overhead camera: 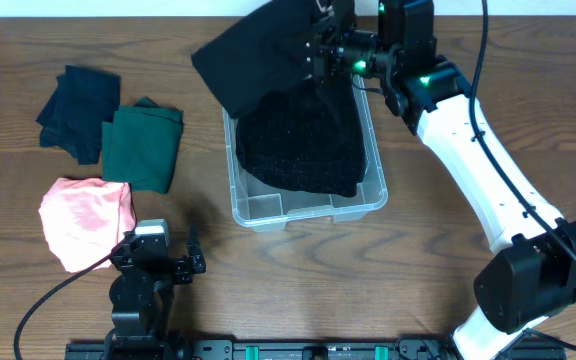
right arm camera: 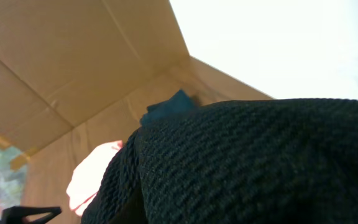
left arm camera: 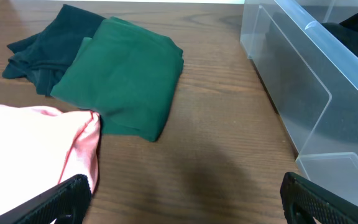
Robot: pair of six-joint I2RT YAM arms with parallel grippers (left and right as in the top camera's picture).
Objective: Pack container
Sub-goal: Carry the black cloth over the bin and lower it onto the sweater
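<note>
I should let go of the black cloth, now lifted above the far rim, with my right gripper, on the black sweater inside the clear plastic container (overhead camera: 288,110).
The clear plastic container (overhead camera: 308,213) stands mid-table; its side wall shows in the left wrist view (left arm camera: 316,93). A black knit garment (overhead camera: 298,140) hangs partly inside it, with its upper part lifted above the far rim. My right gripper (overhead camera: 320,50) is shut on that upper part. The fabric (right arm camera: 260,162) covers the lower right part of the right wrist view and hides the fingers. My left gripper (overhead camera: 155,262) is open and empty near the table's front edge. In the left wrist view (left arm camera: 185,208) it is just right of a pink garment (left arm camera: 23,143).
On the left of the table lie the pink garment (overhead camera: 83,220), a folded green garment (overhead camera: 143,148) (left arm camera: 129,81) and a dark teal garment (overhead camera: 78,105) (left arm camera: 48,43). Bare wood separates them from the container.
</note>
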